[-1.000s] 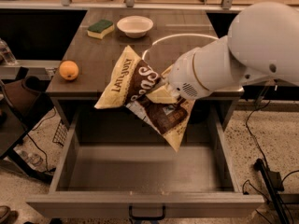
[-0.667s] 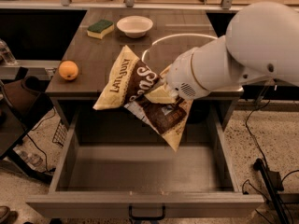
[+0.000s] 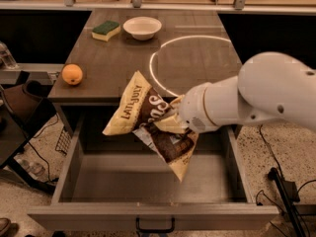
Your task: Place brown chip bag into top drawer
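Note:
My gripper needs to release the brown chip bag on the drawer's grey bottom (image 3: 144,162), lined up with the dark handle.
The brown chip bag (image 3: 143,113), dark brown with cream-yellow ends and "LATE JULY" on its side, hangs in the air over the open top drawer (image 3: 118,179). My gripper (image 3: 174,124) is shut on the bag's middle, at the end of my white arm (image 3: 256,100) that reaches in from the right. The bag's lower end points down into the drawer without touching its bottom. The drawer is pulled out toward me, grey and empty inside, with a small dark handle (image 3: 155,227) on its front panel.
On the table top (image 3: 197,58) behind the drawer lie an orange (image 3: 72,74) at the left edge, a green-yellow sponge (image 3: 105,30) and a white bowl (image 3: 142,27) at the back. Cables and a stand (image 3: 284,191) lie on the floor to the right.
My arm has lowered the bag from above the table's front edge down over the open drawer. The drawer and the table items have not moved.

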